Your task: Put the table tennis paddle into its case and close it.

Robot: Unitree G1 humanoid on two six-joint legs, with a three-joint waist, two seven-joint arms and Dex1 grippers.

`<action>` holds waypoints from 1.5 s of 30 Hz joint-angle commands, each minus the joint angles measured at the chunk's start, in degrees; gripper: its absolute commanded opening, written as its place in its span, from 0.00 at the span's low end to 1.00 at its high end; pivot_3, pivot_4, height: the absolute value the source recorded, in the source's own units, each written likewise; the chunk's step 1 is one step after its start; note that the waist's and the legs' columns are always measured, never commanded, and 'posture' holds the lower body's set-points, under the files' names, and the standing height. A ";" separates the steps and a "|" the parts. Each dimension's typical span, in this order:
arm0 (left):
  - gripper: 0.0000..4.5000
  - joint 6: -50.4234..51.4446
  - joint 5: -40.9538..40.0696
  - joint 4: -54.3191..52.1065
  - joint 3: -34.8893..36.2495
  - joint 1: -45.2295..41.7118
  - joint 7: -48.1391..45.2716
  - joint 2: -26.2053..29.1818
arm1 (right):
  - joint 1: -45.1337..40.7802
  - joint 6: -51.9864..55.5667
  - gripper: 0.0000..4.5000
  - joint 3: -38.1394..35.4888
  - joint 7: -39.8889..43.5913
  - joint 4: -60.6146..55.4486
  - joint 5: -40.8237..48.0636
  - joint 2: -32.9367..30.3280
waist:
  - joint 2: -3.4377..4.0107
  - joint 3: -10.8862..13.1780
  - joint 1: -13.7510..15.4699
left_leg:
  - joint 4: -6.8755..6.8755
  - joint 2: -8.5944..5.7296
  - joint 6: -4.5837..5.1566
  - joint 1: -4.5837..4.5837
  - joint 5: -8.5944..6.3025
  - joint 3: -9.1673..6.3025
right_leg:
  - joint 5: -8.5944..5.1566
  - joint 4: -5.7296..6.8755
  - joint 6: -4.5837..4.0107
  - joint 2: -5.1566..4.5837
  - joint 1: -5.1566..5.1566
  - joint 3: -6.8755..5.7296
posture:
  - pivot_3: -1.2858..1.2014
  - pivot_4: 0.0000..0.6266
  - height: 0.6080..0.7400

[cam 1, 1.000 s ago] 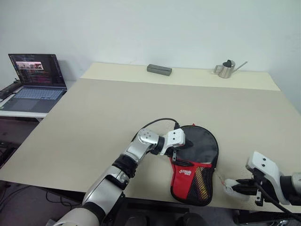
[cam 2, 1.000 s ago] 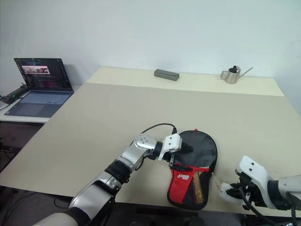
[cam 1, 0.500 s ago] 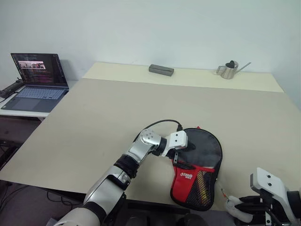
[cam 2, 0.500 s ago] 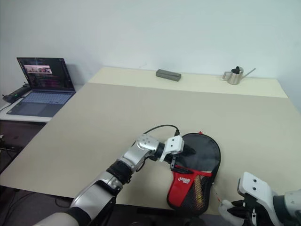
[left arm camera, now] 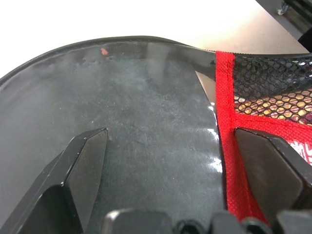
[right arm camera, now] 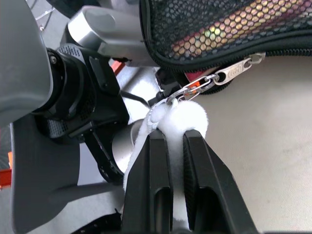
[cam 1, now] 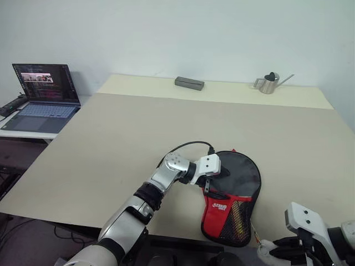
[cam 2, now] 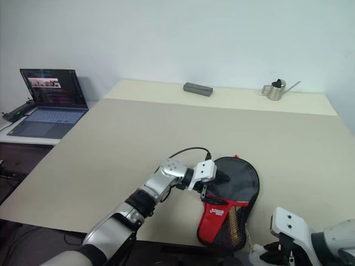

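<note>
Next, the right gripper releases the white pom-pom, now hanging from the metal zip pull, past the table's front edge, just below the case's bottom corner [cam 1: 249, 255].
The case [cam 1: 236, 183], black above and red with a mesh pocket below, lies flat near the table's front edge. My left gripper [cam 1: 218, 183] rests on it, open, with one finger [left arm camera: 85, 161] on the black cloth and the other over the red band. My right gripper [right arm camera: 174, 139], low past the front edge by the case's bottom corner, is shut on the case's white pom-pom [right arm camera: 187, 114]. The pom-pom hangs from the metal zip pull [right arm camera: 234, 73]. The paddle is hidden inside the case; tan and red colours show through the mesh [right arm camera: 219, 29].
The beige table [cam 1: 138, 127] stretches far back. A grey box [cam 1: 189, 83] and a small metal watering can [cam 1: 269, 82] stand at its far edge. An open laptop [cam 1: 41, 88] sits on a lower side table to the left.
My right gripper, still shut on the pom-pom, has drawn back toward me and a little left, below the table's front edge. The left gripper and the case have stayed put.
</note>
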 commanded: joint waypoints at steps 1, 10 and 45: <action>1.00 2.75 2.63 1.82 -1.90 1.83 -1.96 1.49 | -1.48 0.37 0.00 1.95 0.56 0.13 1.42 -0.53 | 0.02 0.01 -0.11 | 0.00 0.02 0.00 0.00 0.00 0.00 | 0.00 0.01 0.00 0.03 -0.02 0.00 | 0.52 0.24 1.00; 1.00 2.44 3.96 1.25 -2.93 3.14 -0.75 0.84 | 2.40 -0.95 0.00 2.17 3.42 -1.90 0.86 -2.43 | 0.07 -0.01 -0.01 | 0.00 0.04 0.00 -0.02 0.00 0.04 | 0.00 0.01 -0.01 0.07 -0.06 0.07 | 0.52 0.24 1.00; 1.00 0.25 6.02 2.15 -4.06 3.17 2.00 -0.02 | -11.34 5.28 0.35 12.04 -4.11 -9.56 9.67 -3.06 | 0.15 -0.07 0.14 | 0.05 0.00 -0.01 -0.02 -0.01 0.00 | 0.00 0.02 -0.01 -0.02 -0.02 0.03 | 0.52 0.24 1.00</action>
